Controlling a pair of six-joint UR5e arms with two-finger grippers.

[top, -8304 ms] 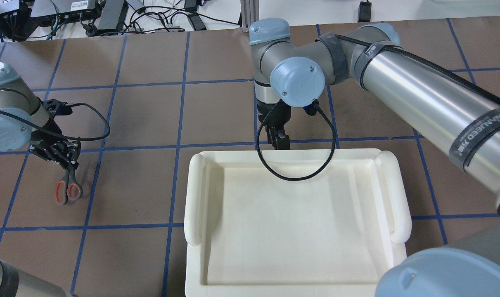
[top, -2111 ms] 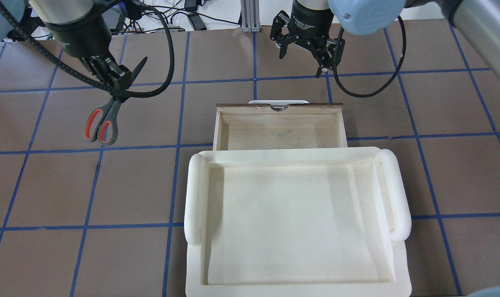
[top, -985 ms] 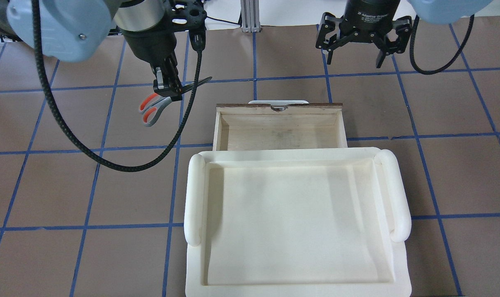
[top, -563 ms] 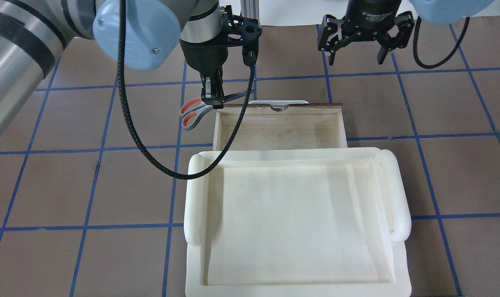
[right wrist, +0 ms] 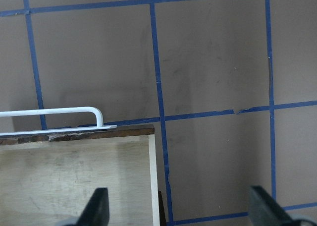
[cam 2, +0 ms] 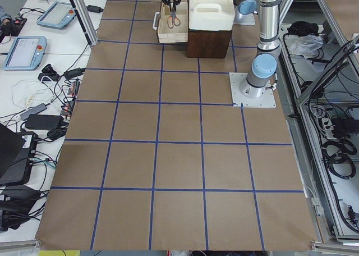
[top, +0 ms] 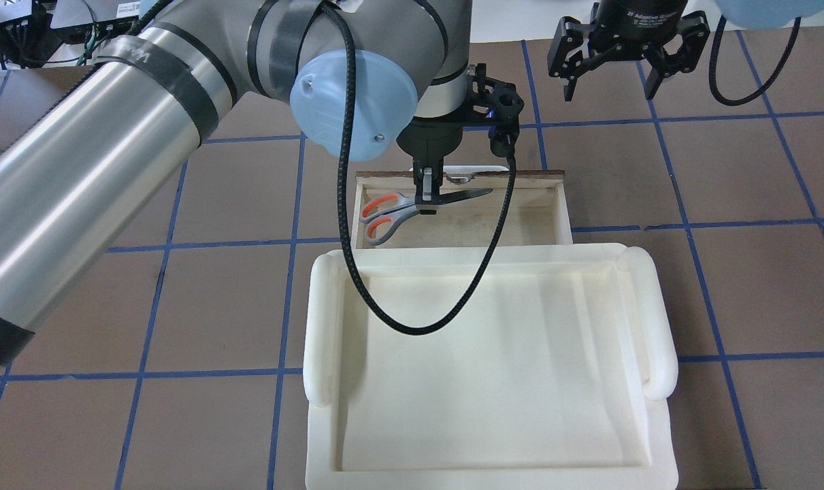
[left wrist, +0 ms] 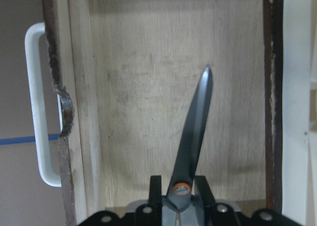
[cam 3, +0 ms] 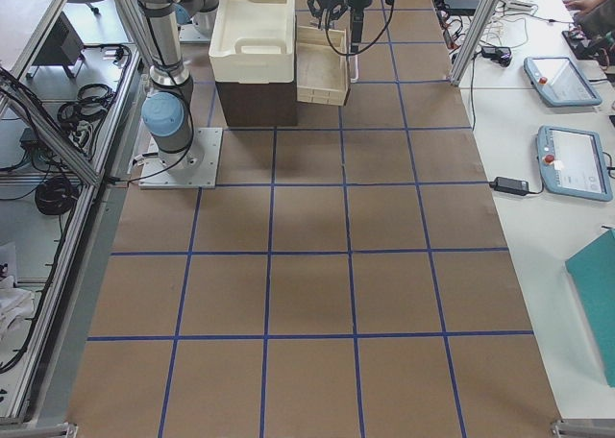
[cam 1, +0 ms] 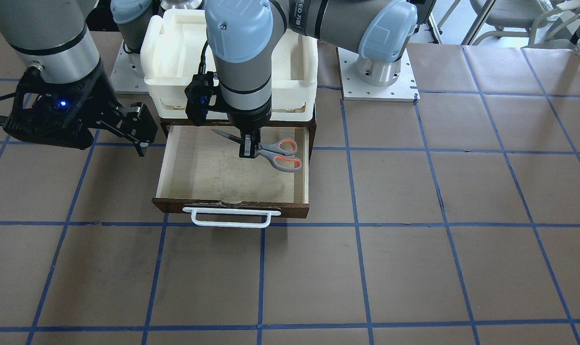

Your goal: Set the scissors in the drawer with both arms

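Observation:
The robot's left gripper should release the scissors on the middle of the drawer's pale bottom (cam 1: 240, 169) (left wrist: 164, 90), behind the white bar handle.
The scissors (top: 391, 210), grey handles lined orange, hang level in my left gripper (top: 425, 202), which is shut on them near the pivot. They are over the pale interior of the open drawer (top: 520, 219), with the handles toward its left wall. The front view shows the scissors (cam 1: 282, 154), left gripper (cam 1: 249, 149) and drawer (cam 1: 199, 167), with the white bar handle (cam 1: 230, 222). In the left wrist view the dark blade (left wrist: 198, 122) points across the drawer floor (left wrist: 138, 87). My right gripper (top: 609, 85) is open and empty, beyond the drawer's front right corner.
A white rectangular tray (top: 320, 327) sits on top of the dark cabinet behind the drawer. Brown table paper with blue tape lines (top: 180, 245) surrounds it. The right wrist view shows the drawer's corner (right wrist: 74, 176) and handle (right wrist: 49, 112) below the open fingers.
My left arm has carried the scissors rightward from the table's left side to over the drawer. The drawer was pulled open earlier. The right gripper has risen well up and moved right and stays open.

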